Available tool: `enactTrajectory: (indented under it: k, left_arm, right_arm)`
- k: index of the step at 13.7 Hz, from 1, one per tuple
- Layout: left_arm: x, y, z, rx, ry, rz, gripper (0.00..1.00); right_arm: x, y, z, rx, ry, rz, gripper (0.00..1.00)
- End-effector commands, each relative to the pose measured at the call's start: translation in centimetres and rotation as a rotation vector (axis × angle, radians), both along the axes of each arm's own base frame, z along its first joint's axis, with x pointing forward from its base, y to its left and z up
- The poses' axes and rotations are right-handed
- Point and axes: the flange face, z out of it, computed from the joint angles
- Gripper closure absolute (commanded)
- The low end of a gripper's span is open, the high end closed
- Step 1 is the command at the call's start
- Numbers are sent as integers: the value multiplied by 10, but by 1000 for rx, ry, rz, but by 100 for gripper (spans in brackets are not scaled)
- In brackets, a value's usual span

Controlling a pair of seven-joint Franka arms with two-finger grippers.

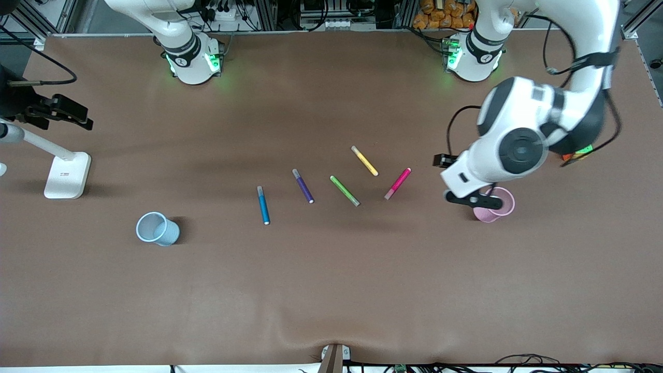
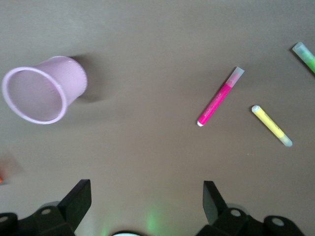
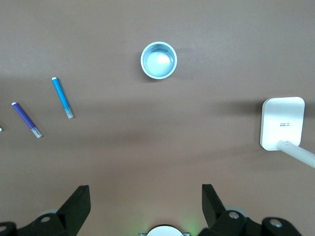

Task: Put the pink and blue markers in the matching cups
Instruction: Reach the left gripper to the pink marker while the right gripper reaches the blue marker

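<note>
My left gripper should move to the pink marker next and close on the marker's body (image 1: 392, 189) (image 2: 225, 88) next to its pale cap.
The pink marker (image 1: 398, 183) (image 2: 220, 97) lies flat on the brown table, beside the pale pink cup (image 1: 505, 204) (image 2: 42, 91), which stands at the left arm's end. My left gripper (image 1: 472, 199) (image 2: 146, 194) hangs open and empty over the table, close beside the pink cup on the pink marker's side. The blue marker (image 1: 263, 205) (image 3: 62, 97) lies flat near the middle. The pale blue cup (image 1: 157, 228) (image 3: 158, 59) stands upright toward the right arm's end. My right gripper (image 3: 146, 194) is open and empty high over the table; the front view shows it at its left edge.
A purple marker (image 1: 303, 185) (image 3: 26, 119), a green marker (image 1: 345, 190) (image 2: 306, 55) and a yellow marker (image 1: 364, 160) (image 2: 271, 125) lie between the blue and pink markers. A white stand base (image 1: 67, 175) (image 3: 281, 123) sits at the right arm's end.
</note>
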Motion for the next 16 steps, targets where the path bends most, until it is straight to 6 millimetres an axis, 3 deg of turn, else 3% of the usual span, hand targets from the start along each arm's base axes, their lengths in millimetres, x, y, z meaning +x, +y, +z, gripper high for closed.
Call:
enactTrajectory:
  k: [1,5,9,16]
  left_arm:
    - [-18,-12,-23,-6,-44,-22,0]
    - [-32,-66,-62,-15,-102,-46,0]
    - [-41,-103,-112,26,-151,-107,0]
    - [-54,-126,-176,25,-119,-149,3]
  right_arm:
    - [-1,16,-3,6,2,-22,0]
    - [4,55,-25,-2,3,-11,0]
    - [7,82,-57,-1,-14,33,0]
    - [17,145,-99,-7,-10,139,0]
